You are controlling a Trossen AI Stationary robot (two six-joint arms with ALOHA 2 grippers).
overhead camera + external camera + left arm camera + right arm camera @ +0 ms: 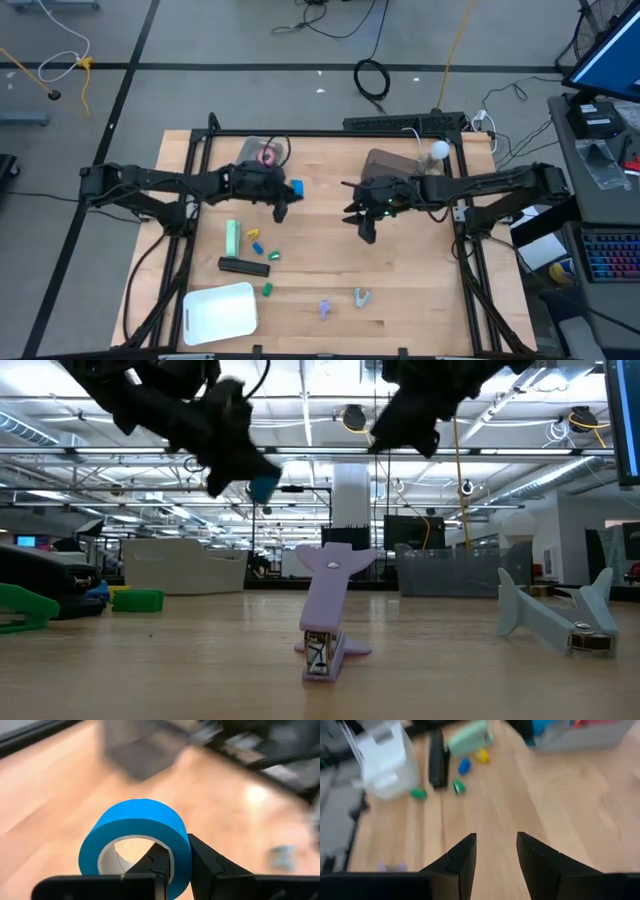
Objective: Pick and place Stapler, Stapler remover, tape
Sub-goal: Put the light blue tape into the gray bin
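Observation:
My left gripper is going to let go of the blue tape roll, which hangs above the table's middle now, inside the gray container, at a spot just nearer than the red roll (267, 172).
My left gripper (178, 857) is shut on a blue tape roll (136, 836) with a pale core. It is lifted above the table's middle, near a gray container (262, 152) at the far side that holds a red roll. In the low view the blue roll (263, 486) hangs high over the table. My right gripper (495, 854) is open and holds nothing, hovering right of centre (365, 228). A light green stapler (233, 237) and a black stapler (244, 265) lie flat left of centre. A purple stapler (327, 610) and a grey one (555, 620) stand near the near edge. My left gripper holds the blue tape roll by its ring wall (182, 851). One finger (159, 862) is inside the pale core and the other (212, 865) is outside, pinching the wall between them. The roll is lifted clear of the table.
A white tray (220, 312) sits at the near left corner. Small yellow, blue and green bits (262, 248) are scattered beside the staplers. A brown box (385, 160) and a white ball (438, 150) stand at the far right. Bare wood lies under my right gripper.

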